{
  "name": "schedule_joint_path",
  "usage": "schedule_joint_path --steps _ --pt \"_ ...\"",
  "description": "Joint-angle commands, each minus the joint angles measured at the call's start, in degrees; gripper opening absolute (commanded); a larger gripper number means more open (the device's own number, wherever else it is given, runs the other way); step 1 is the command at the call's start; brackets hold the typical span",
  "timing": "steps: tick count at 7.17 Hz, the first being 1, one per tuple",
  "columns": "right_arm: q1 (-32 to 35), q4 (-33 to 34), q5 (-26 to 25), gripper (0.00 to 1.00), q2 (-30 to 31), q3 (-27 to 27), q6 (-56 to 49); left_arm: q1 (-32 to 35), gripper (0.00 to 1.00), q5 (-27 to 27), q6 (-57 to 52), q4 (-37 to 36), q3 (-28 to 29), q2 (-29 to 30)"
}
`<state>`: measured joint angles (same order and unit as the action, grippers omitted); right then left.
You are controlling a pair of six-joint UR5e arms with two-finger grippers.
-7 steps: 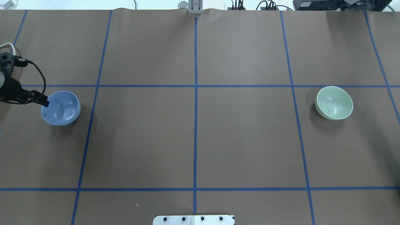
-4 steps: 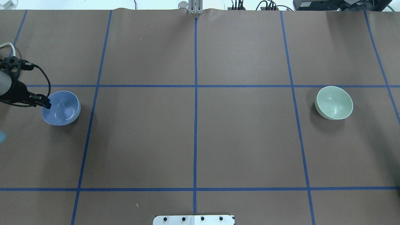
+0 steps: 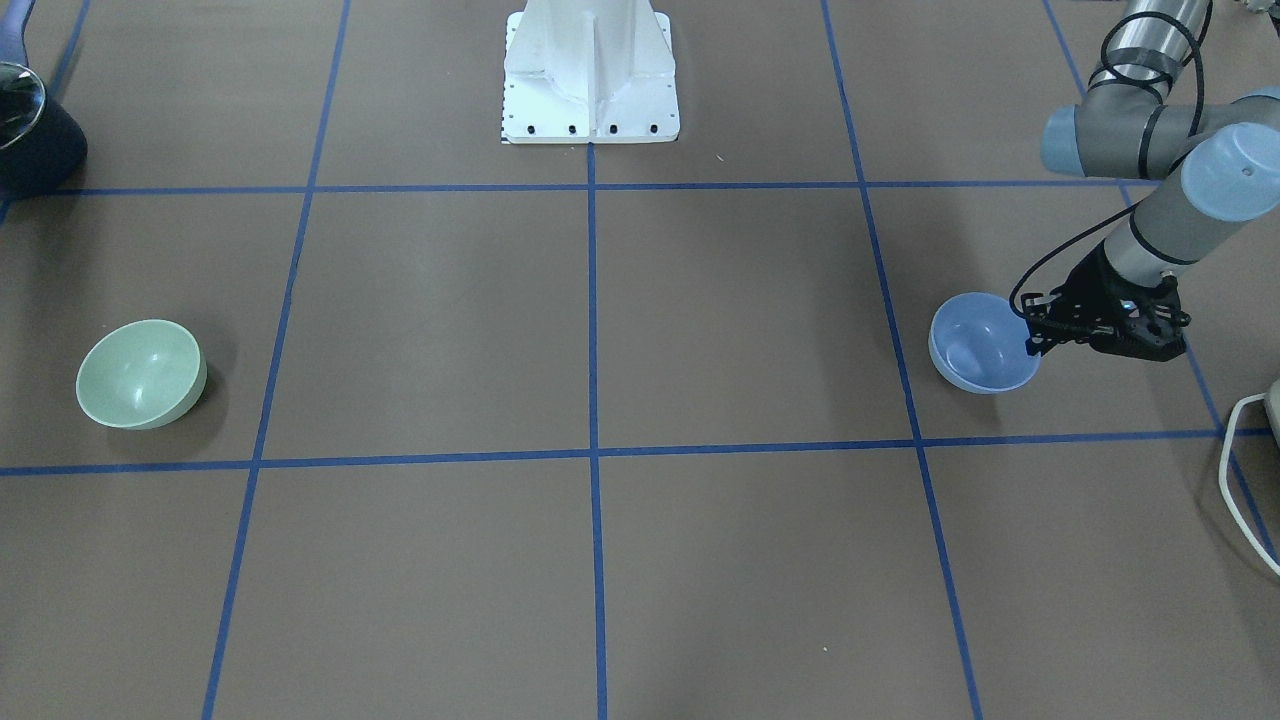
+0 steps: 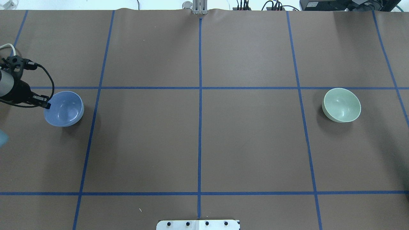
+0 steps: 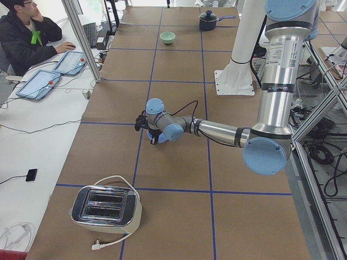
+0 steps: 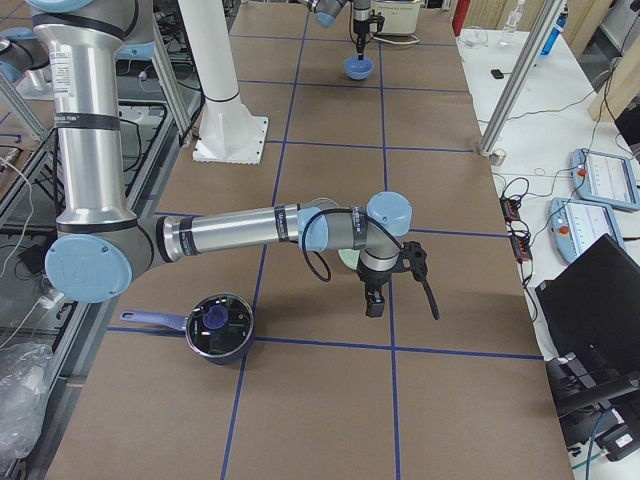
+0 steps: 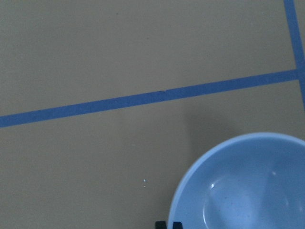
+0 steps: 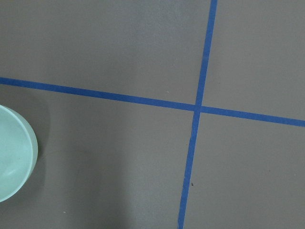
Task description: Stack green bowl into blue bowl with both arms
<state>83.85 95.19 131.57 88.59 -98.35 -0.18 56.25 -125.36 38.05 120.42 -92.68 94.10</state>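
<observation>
My left gripper is going to let go of the blue bowl on the blue line running out from the white base stand (image 3: 584, 341).
The blue bowl (image 4: 65, 109) is at the table's left, in the front-facing view (image 3: 975, 350) on the right. My left gripper (image 4: 47, 104) is at its left rim, one finger inside and one outside, shut on the rim (image 3: 1036, 338). The left wrist view shows the bowl (image 7: 248, 186) at lower right with the fingertips (image 7: 162, 224) at the bottom edge. The green bowl (image 4: 342, 104) stands alone at the right (image 3: 141, 373). It shows at the left edge of the right wrist view (image 8: 12, 160). My right gripper (image 6: 376, 303) shows in the exterior right view, beside the green bowl, and at the very top edge of the left view.
A toaster (image 5: 105, 208) stands near the table's left end, its white cable (image 3: 1240, 470) on the paper. A dark pot (image 6: 218, 325) with a blue handle stands near the right end. The white base stand (image 3: 590, 80) is at the robot's side.
The left gripper's wrist has shifted a little right and away from the robot, and the blue bowl has moved slightly with it. The green bowl has not moved.
</observation>
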Motion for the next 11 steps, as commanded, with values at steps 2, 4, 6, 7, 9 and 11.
schedule_joint_path --steps 2,4,6,7,9,11 --pt "0.0 0.0 0.0 1.00 0.0 0.0 0.0 0.0 0.00 -3.5 6.3 -1.1 -4.8 1.4" --pt "0.0 0.0 0.0 1.00 0.0 0.0 0.0 -2.5 0.00 -3.1 18.7 -7.8 -4.9 12.5" --pt "0.0 0.0 0.3 1.00 0.0 -0.1 0.0 -12.2 0.00 5.2 27.1 -17.1 -4.3 24.2" --pt "0.0 0.0 0.4 1.00 0.0 0.0 0.0 -16.9 0.00 8.8 31.3 -18.4 -2.6 29.0" --pt "0.0 0.0 0.4 1.00 0.0 -0.1 0.0 -21.8 0.00 13.1 37.1 -18.3 6.0 39.3" --pt "0.0 0.0 0.5 1.00 0.0 -0.1 0.0 -24.3 0.00 15.9 37.1 -18.1 7.1 40.3"
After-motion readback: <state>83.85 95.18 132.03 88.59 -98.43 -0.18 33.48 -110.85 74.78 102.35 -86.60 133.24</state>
